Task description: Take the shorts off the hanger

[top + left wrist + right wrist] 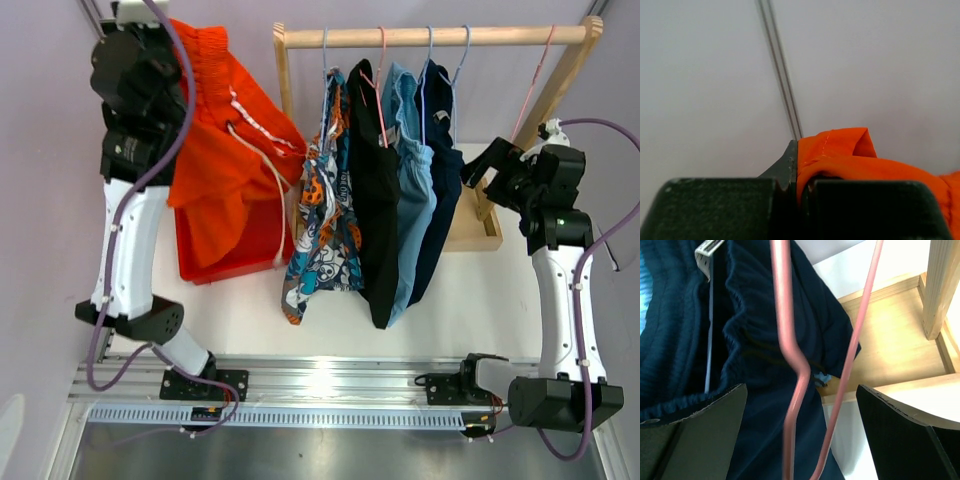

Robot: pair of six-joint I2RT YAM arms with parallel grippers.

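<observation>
My right gripper is to close next on the near arm (454,112) of the blue hanger holding the navy shorts, at a spot just below the hanger's hook.
My left gripper (150,18) is raised at the far left and shut on the orange shorts (215,150), which hang down from it off any hanger. The left wrist view shows the jaws (799,175) pinching an orange fold (840,155). The patterned shorts (320,230), black shorts (375,200), light blue shorts (412,200) and navy shorts (438,180) hang on hangers from the wooden rod (430,37). My right gripper (490,165) is open beside the navy shorts. In the right wrist view an empty pink hanger (790,365) hangs between its open fingers (802,410), with the navy shorts (755,340) behind.
A red bin (235,258) sits on the table under the orange shorts. The rack's wooden base tray (475,232) and slanted side post (560,80) stand next to my right arm. The empty pink hanger (535,85) hangs at the rod's right end.
</observation>
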